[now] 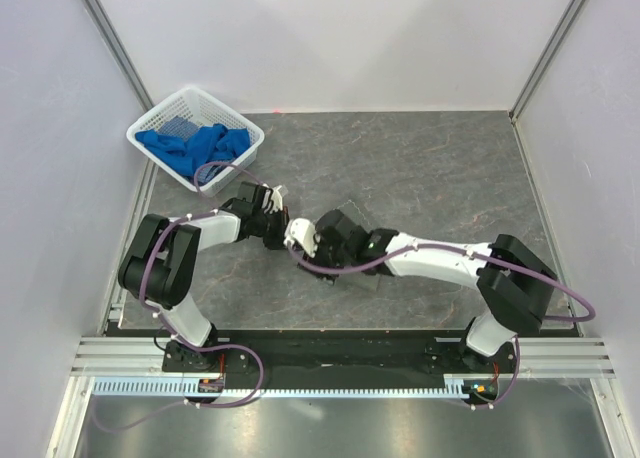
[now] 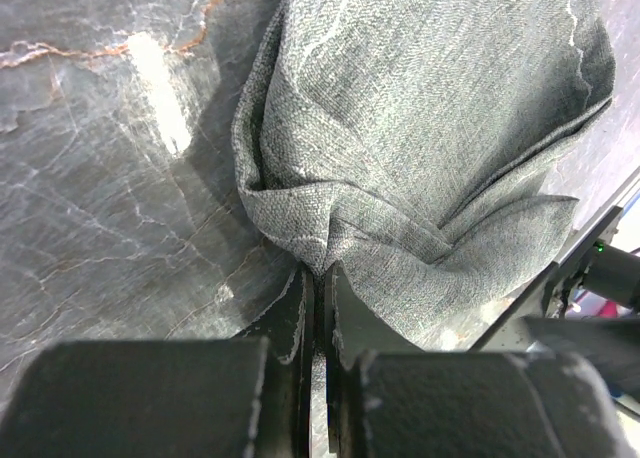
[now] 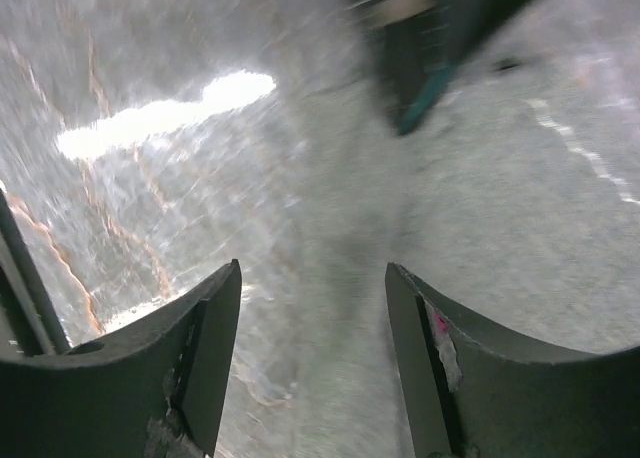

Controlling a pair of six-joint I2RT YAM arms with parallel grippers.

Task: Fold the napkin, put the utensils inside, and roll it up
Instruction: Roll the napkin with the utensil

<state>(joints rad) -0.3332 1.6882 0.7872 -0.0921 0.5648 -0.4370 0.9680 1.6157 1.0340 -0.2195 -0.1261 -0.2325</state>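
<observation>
My right gripper is to pinch the napkin's edge (image 3: 345,303) close by, as the napkin lies bunched in folds beside my left gripper, and then my left gripper should let go of the cloth.
The dark grey napkin (image 2: 430,128) lies bunched on the marble tabletop. My left gripper (image 2: 320,270) is shut on a gathered fold at its near edge. In the top view the left gripper (image 1: 280,221) meets the right gripper (image 1: 300,240) mid-table, and the right arm covers most of the napkin (image 1: 362,278). My right gripper (image 3: 312,278) is open and empty just above the grey cloth (image 3: 500,198). That view is motion-blurred, with the left gripper dark at its top. The fork is hidden or out of view.
A white basket (image 1: 240,130) with bright blue cloths (image 1: 195,146) stands at the back left, just beyond the left arm. White walls close in the table on three sides. The right arm's body shows at the right edge of the left wrist view (image 2: 600,278).
</observation>
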